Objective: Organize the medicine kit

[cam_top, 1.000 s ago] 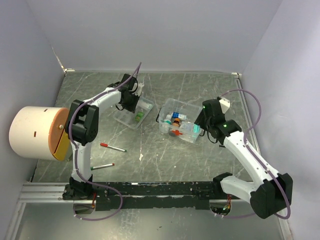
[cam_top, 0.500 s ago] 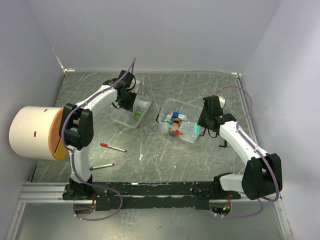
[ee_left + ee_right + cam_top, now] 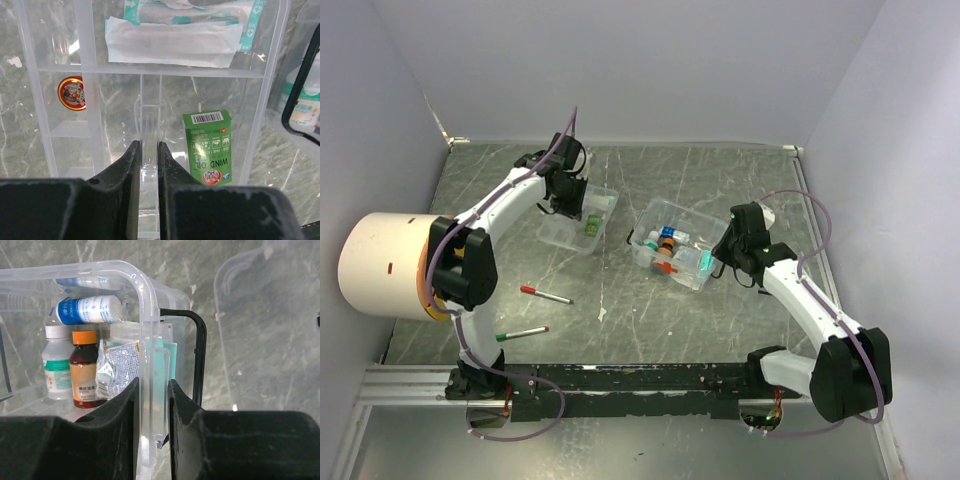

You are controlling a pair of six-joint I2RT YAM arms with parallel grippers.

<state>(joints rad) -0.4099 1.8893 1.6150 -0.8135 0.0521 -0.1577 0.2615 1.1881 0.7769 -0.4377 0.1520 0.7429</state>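
My left gripper has the clear divided insert tray. Next, I let go of it over the bottles inside the clear kit box (image 3: pixel 645 243) (image 3: pixel 306 100) with that gripper.
The clear divided insert tray (image 3: pixel 582 216) sits at the back left; it shows close up in the left wrist view (image 3: pixel 265 90). It holds a green Wind Oil box (image 3: pixel 210 147), a small red and gold tin (image 3: pixel 71 92) and bandage packets (image 3: pixel 175 42). My left gripper (image 3: pixel 566 192) (image 3: pixel 146 145) is shut on the tray's central upright handle. The clear kit box (image 3: pixel 670 245) holds bottles (image 3: pixel 84 372) and packets (image 3: pixel 117 370). My right gripper (image 3: pixel 728 252) (image 3: pixel 152 382) is shut on the box's right wall (image 3: pixel 147 315), beside its black handle (image 3: pixel 200 350).
A red-capped pen (image 3: pixel 545 295) and a green and red pen (image 3: pixel 525 333) lie on the table at the front left. A large white and orange cylinder (image 3: pixel 395 265) stands at the left edge. A clear lid (image 3: pixel 270 325) lies beside the box.
My left gripper has drawn the insert tray a little toward the back left. My right arm has swung its elbow outward, and the box has shifted and turned slightly.
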